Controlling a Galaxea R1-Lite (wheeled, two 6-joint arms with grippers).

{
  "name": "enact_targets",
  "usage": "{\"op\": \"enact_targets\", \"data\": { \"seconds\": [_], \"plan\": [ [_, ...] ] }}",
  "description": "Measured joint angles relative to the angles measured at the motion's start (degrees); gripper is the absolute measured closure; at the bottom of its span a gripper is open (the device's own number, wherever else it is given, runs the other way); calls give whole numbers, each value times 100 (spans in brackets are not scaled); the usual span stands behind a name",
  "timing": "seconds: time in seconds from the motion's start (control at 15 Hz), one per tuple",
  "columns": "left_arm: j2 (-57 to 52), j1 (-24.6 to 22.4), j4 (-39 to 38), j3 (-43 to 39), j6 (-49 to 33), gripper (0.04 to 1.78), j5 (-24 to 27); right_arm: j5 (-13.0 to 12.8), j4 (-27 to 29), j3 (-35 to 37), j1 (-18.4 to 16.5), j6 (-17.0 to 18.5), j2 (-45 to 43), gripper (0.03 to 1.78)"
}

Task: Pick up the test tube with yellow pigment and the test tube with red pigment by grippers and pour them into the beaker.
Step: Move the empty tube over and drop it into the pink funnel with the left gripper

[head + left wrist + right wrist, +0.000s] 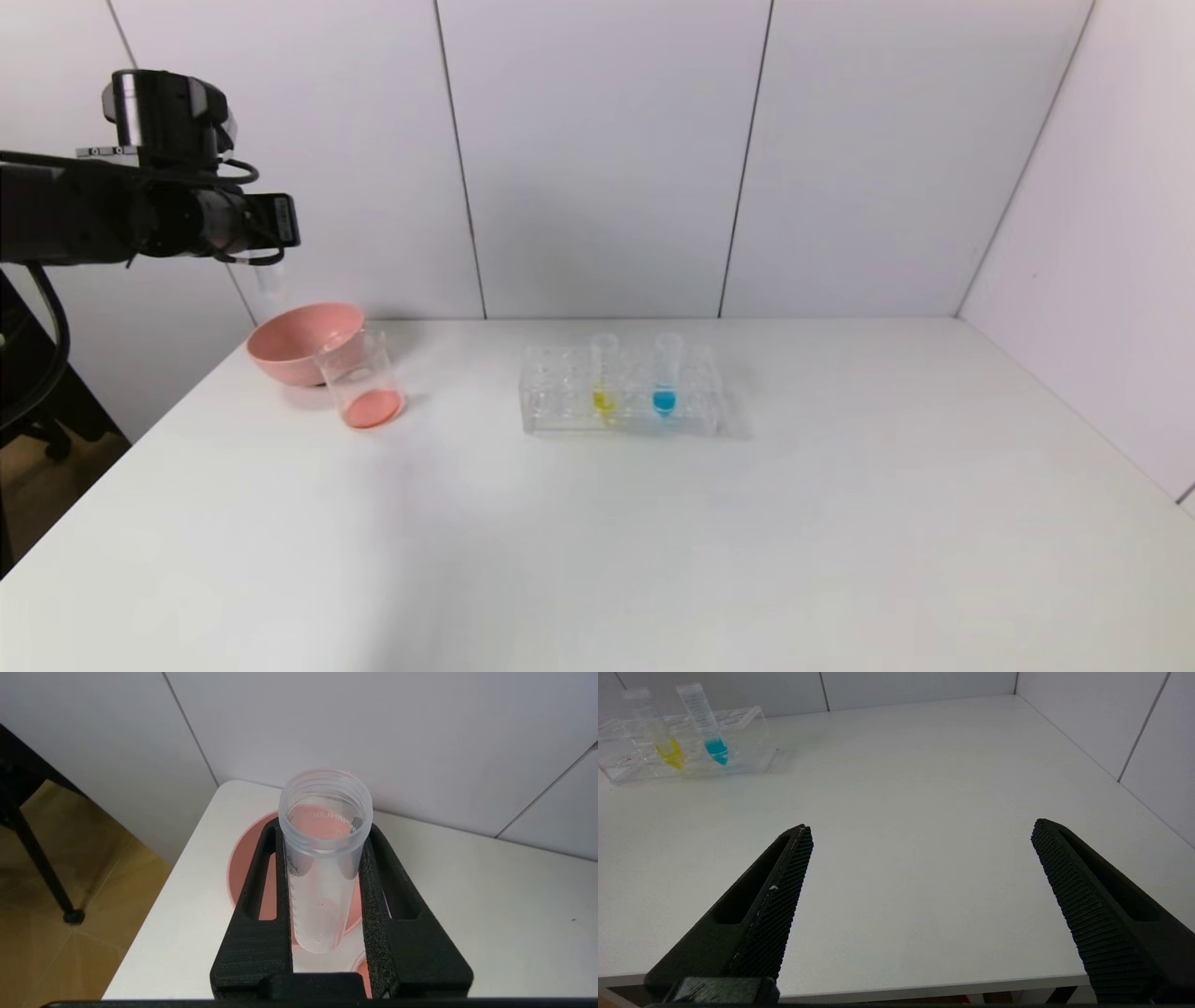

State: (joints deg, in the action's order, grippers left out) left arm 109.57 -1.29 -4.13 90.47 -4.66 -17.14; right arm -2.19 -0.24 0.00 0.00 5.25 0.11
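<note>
Next, my left gripper lets go of the clear test tube inside the pink bowl (302,343) (294,882) beside the beaker.
My left gripper (268,263) is high above the table's far left and is shut on a clear test tube (269,279) that shows no liquid. In the left wrist view the gripper (322,833) clamps this tube (322,882) upright over the pink bowl. The beaker (362,381) stands beside the bowl with red-orange liquid at its bottom. No tube with red liquid is in view. The test tube with yellow pigment (604,376) stands in the clear rack (560,401); it also shows in the right wrist view (661,732). My right gripper (920,833) is open and empty over the table's near edge.
A pink bowl (297,343) sits at the far left corner, just behind the beaker; its rim shows below my left gripper (238,868). A blue-liquid tube (666,375) stands in the rack beside the yellow one. Walls close the back and right. White table (653,541) spreads in front.
</note>
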Motion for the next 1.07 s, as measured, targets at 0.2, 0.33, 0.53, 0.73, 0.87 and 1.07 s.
{"op": "enact_targets", "data": {
  "seconds": [0.2,0.33,0.53,0.73,0.87,1.07],
  "plan": [
    [-52,-22,-1736,-963,-22,138,-91,0,0,0,0,-2,0,10],
    [116,-7,-2582,-1263,-44,138,-99,0,0,0,0,0,0,10],
    [545,-41,-3238,-1352,-49,138,-132,0,0,0,0,0,0,10],
    [1019,-110,-3478,-1236,-51,138,-124,0,0,0,0,0,0,10],
    [1273,-165,-3569,-1142,-55,138,-80,0,0,0,0,0,0,10],
    [1582,-201,-3768,-1031,-40,138,-69,0,0,0,0,0,0,10]
  ]
}}
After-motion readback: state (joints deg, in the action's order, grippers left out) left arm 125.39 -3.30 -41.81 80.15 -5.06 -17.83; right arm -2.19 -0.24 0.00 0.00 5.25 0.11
